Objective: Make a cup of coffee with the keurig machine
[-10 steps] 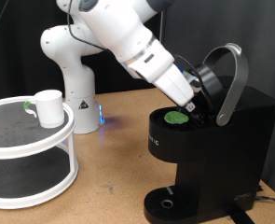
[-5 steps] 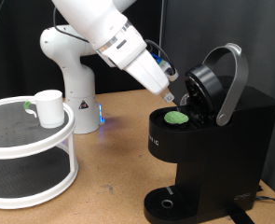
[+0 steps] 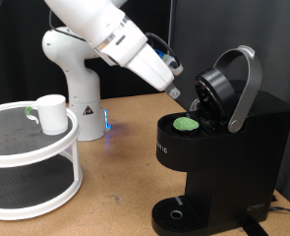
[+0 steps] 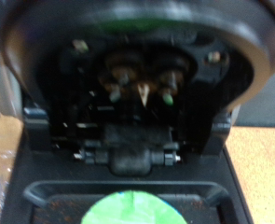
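I will next close my gripper atop the silver-grey handle (image 3: 246, 50) on the keurig machine.
The keurig machine (image 3: 233, 147) stands at the exterior view's right, its lid raised and its silver-grey handle (image 3: 246, 84) tilted up. A pod with a green top (image 3: 187, 124) sits in the open holder. My gripper (image 3: 176, 90) hangs just above and to the left of the holder, close to the raised brew head, and nothing shows between its fingers. The white cup (image 3: 51, 113) stands on the top tier of a round white rack (image 3: 31, 147) at the left. The wrist view looks into the keurig machine's open lid (image 4: 142, 91), with the green pod top (image 4: 134, 207) at the frame edge. No fingers show there.
The robot's white base (image 3: 76, 88) with a blue light stands behind the rack. Bare wooden table (image 3: 125, 167) lies between rack and machine. The drip base (image 3: 176, 214) sits at the machine's foot with no cup on it. A black curtain closes the back.
The arm has drawn back up and to the left, away from the pod holder. The green-topped pod stays in the holder, and the lid stays raised.
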